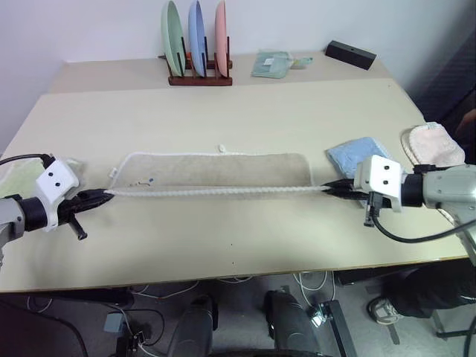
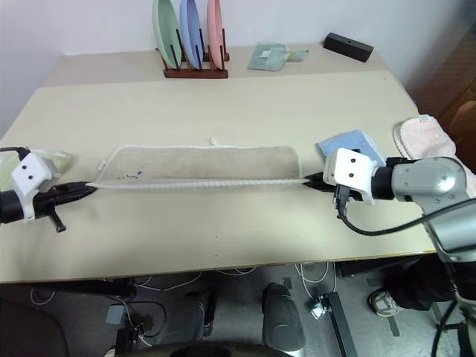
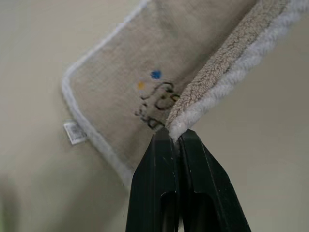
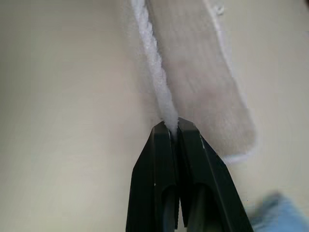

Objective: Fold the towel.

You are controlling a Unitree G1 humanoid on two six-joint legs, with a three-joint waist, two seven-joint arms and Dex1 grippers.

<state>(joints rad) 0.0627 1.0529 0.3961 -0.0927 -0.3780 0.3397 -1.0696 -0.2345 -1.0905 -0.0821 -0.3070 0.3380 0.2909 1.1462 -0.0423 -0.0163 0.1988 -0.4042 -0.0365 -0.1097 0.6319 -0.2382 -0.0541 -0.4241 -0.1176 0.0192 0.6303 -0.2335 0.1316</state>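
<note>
Next, my left gripper lets go of the towel's near corner on the flat beige cloth point(image 1: 129, 172) point(image 3: 104, 115) beside the small white tag.
The towel point(image 1: 216, 169) is a beige cloth with white corded edging, spread flat across the middle of the table. Its near edge is lifted and pulled taut between my two grippers like a rope. My left gripper point(image 1: 103, 195) is shut on the towel's left near corner, seen close in the left wrist view point(image 3: 174, 133) beside a small embroidered mark point(image 3: 154, 99). My right gripper point(image 1: 332, 190) is shut on the right near corner point(image 4: 169, 123). A small white loop point(image 1: 222, 148) sticks out from the far edge.
A light-blue folded towel point(image 1: 355, 154) lies just behind my right gripper, a pink cloth point(image 1: 431, 145) at the right edge. A light-green towel point(image 1: 22, 175) sits by my left arm. A plate rack point(image 1: 197, 44), a green plastic packet point(image 1: 271, 64) and a black box point(image 1: 349, 54) stand at the back.
</note>
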